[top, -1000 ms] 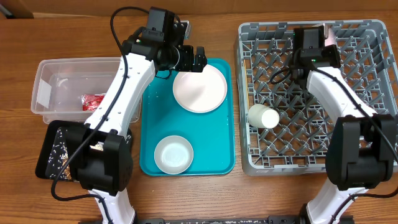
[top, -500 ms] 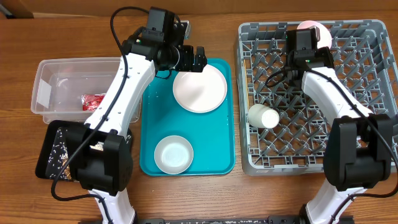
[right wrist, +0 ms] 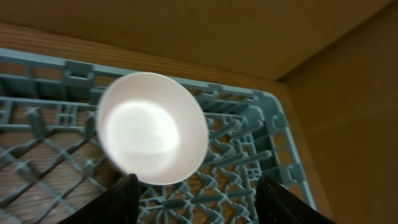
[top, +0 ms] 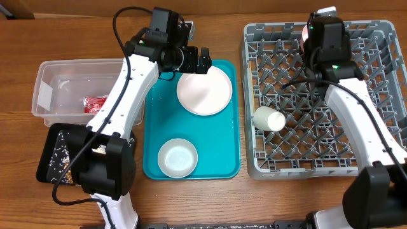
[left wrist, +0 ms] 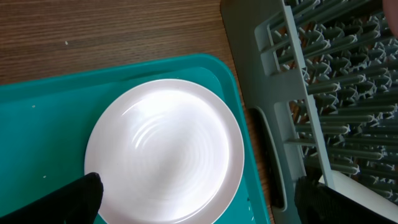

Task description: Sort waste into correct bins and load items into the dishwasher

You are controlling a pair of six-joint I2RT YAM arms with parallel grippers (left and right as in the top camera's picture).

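Note:
The robot's right gripper will next grip the pink-white plate in the dishwasher rack by the plate's side edge (top: 304, 39) (right wrist: 104, 144), on the side toward the left gripper.
My right gripper (right wrist: 198, 208) is open above the back edge of the grey dishwasher rack (top: 381, 95), and nothing is between its fingers. Just ahead of them a pale pink-white plate (right wrist: 152, 127) leans on edge among the rack's (right wrist: 249, 162) pegs, free of the fingertips. From overhead only a pink sliver of that plate (top: 309, 28) shows beside the right arm. A white cup (top: 269, 119) lies on its side in the rack. My left gripper (left wrist: 202, 205) hangs wide open over a white plate (left wrist: 165, 149), (top: 204, 90). A white bowl (top: 177, 158) sits nearer the front.
The plate and the bowl rest on a teal tray (top: 152, 127). A clear tub (top: 63, 83) at the left holds a red wrapper (top: 95, 103). In front of it a black tray (top: 51, 149) carries scattered rice. The rack's wall (left wrist: 298, 93) stands close to the right of the left gripper.
The right gripper has opened and let go of the pale plate, which now stands in the rack. The right arm has risen. The left arm has not moved.

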